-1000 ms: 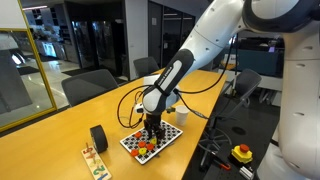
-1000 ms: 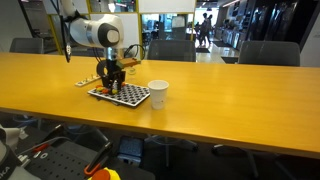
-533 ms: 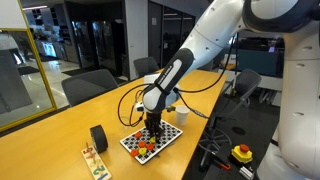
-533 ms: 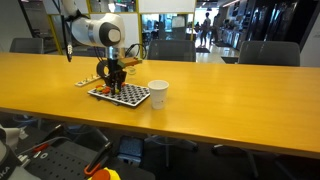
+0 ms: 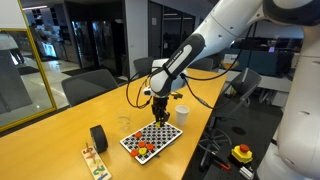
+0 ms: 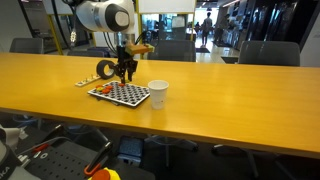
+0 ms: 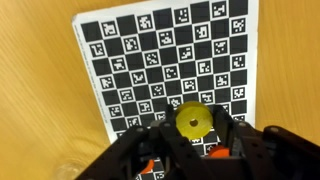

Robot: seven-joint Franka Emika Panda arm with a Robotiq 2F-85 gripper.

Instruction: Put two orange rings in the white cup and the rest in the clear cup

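Note:
My gripper is going to release its hold on the small yellow ring inside the white cup point(image 5: 181, 116), the one that is beside the checkered board.
In the wrist view my gripper point(image 7: 191, 124) is shut on a small yellow ring point(image 7: 190, 118) with a centre hole, held above the checkered board point(image 7: 170, 50). Orange rings point(image 7: 215, 152) show below the fingers at the board's near edge. In both exterior views the gripper point(image 5: 160, 112) point(image 6: 125, 75) hangs a little above the board point(image 5: 152, 137) point(image 6: 118, 94). Orange rings point(image 5: 143, 150) lie on one end of the board. The white cup point(image 5: 181, 113) point(image 6: 157, 93) stands beside the board. The clear cup point(image 5: 125, 122) stands on the board's other side.
A black roll point(image 5: 98, 137) point(image 6: 105, 69) and a wooden rack point(image 5: 95, 162) sit on the long wooden table point(image 6: 230, 100) near the board. A yellow-and-red button box point(image 5: 241, 153) lies beyond the table edge. Office chairs point(image 5: 88, 85) surround the table.
The jaws have closed on the yellow ring and the gripper has risen from the board with it.

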